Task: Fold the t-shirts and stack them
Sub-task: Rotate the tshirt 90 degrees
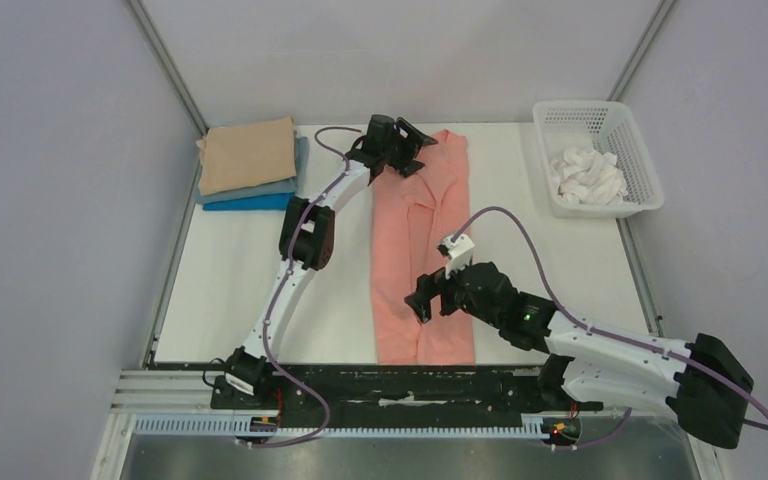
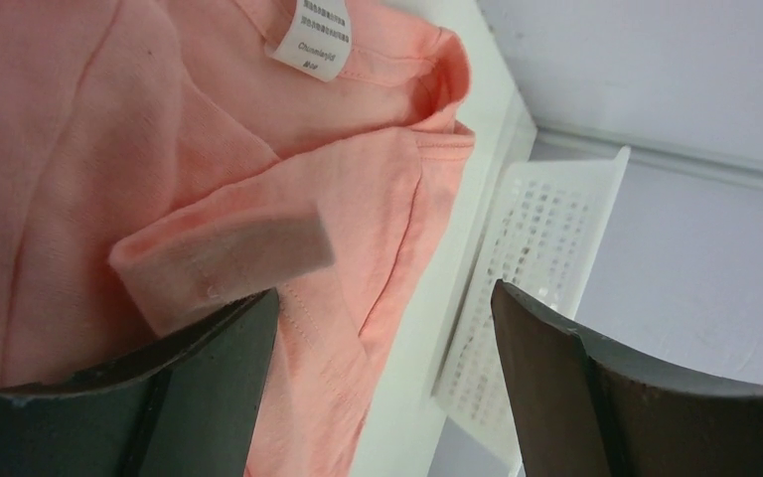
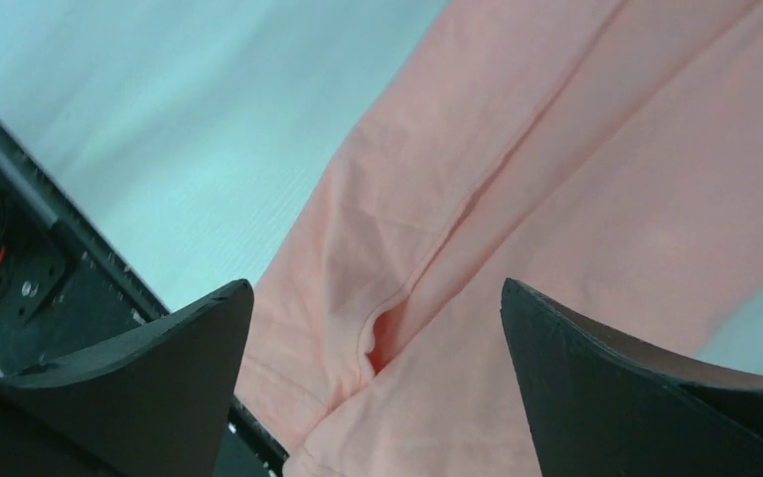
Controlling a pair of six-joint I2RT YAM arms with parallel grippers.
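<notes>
Next, I move my right gripper to the salmon-pink t-shirt's near corner [image 1: 472, 361] on the side of the white mesh basket and close it there.
The salmon-pink t-shirt [image 1: 415, 255] lies folded lengthwise as a long strip down the middle of the table. My left gripper [image 1: 418, 152] is open and empty over its far collar end. In the left wrist view [image 2: 387, 383] it hovers above a folded sleeve and the shirt's edge [image 2: 358, 199]. My right gripper [image 1: 423, 298] is open and empty above the near part of the shirt. In the right wrist view [image 3: 378, 383] it hovers over a fold seam [image 3: 517, 199]. A tan folded shirt [image 1: 248, 152] tops a grey-blue one [image 1: 297, 172] and a bright blue one [image 1: 248, 203] at the far left.
A white mesh basket [image 1: 640, 165] holding white cloth items stands at the far right and also shows in the left wrist view [image 2: 546, 238]. The black base rail [image 1: 390, 385] runs along the table's near edge. Grey walls close in the sides and back.
</notes>
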